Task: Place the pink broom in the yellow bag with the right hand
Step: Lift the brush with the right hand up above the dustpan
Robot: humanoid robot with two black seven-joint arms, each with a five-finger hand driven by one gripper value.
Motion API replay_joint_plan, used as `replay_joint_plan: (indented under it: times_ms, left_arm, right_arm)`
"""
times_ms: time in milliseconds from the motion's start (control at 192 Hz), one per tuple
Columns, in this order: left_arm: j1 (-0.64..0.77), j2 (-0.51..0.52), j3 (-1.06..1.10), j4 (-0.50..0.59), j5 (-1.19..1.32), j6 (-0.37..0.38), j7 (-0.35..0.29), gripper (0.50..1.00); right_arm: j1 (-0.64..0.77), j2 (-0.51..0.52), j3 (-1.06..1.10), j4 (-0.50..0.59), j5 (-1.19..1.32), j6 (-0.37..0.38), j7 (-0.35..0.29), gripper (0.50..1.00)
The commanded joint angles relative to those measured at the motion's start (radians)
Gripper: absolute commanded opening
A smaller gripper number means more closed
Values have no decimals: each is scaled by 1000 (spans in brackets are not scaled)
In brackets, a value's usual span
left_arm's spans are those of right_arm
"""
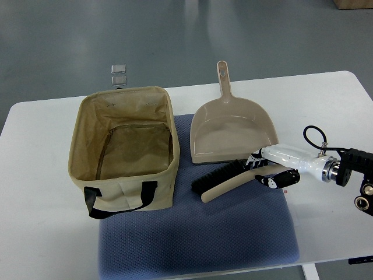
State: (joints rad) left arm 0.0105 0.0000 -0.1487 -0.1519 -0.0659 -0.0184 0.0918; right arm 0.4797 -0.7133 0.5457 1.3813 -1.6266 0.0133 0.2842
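Next, my right gripper lets go of the pink broom at a slant inside the open yellow bag (107,144), behind the bag's black strap.
The pink broom (228,183) lies on the blue mat (192,233), with its black bristles pointing up-left and its pale handle running to the right. My right hand (269,171) comes in from the right edge and sits at the handle's right end. Its fingers (255,159) are above the handle and its thumb is below, curled around it. The broom still rests on the mat. The yellow bag (123,192) stands open-topped left of the broom, empty inside, with a black strap at its front. The left arm does not show.
A pink dustpan (232,129) lies just behind the broom, its handle pointing away from me. The white table (326,105) ends close to the right and front. Two small clear blocks (119,74) sit on the floor beyond the table.
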Motion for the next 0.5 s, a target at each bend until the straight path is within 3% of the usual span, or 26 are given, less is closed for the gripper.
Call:
replay_joint_plan:
  times_ms: [0, 494]
  left_arm:
    - [0, 0, 0, 0, 0, 0, 0, 1000]
    - [0, 0, 0, 0, 0, 0, 0, 1000]
  right_arm:
    - [2, -29, 37, 5, 13, 5, 9, 500]
    - [71, -156, 129, 5, 126, 24, 26, 500]
